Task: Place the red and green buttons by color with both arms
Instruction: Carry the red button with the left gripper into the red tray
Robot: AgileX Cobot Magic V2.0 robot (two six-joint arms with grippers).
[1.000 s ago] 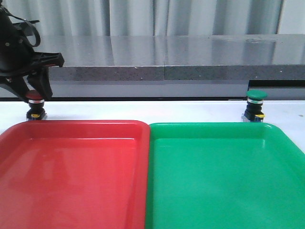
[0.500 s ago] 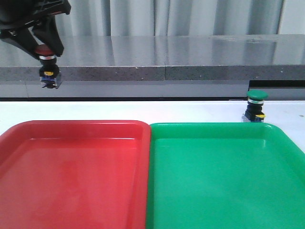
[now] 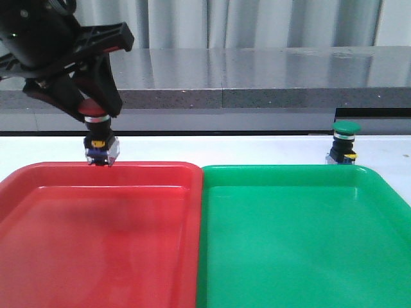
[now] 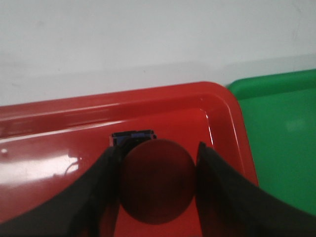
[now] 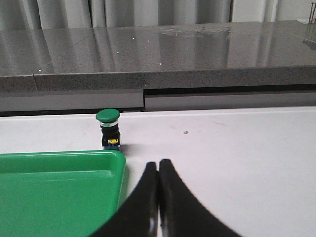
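Observation:
The robot's left gripper will let go of the red button on the red tray's bottom, toward the green tray (image 3: 130,238).
My left gripper (image 3: 95,114) is shut on the red button (image 3: 97,133) by its cap and holds it in the air over the far edge of the red tray (image 3: 96,244). In the left wrist view the red cap (image 4: 157,180) sits between the two fingers, with the red tray (image 4: 59,128) below. The green button (image 3: 344,142) stands upright on the white table behind the far right corner of the green tray (image 3: 302,244). My right gripper (image 5: 158,167) is shut and empty, on the table side of the green tray's corner, with the green button (image 5: 109,128) ahead of it. The right gripper is out of the front view.
The red and green trays lie side by side and fill the near part of the table. A grey stone ledge (image 3: 257,77) runs along the back of the white table (image 3: 225,149).
My left gripper lifted the red button off the table at the far left, raised it, then carried it right and down toward the red tray's far edge. The green button has not moved.

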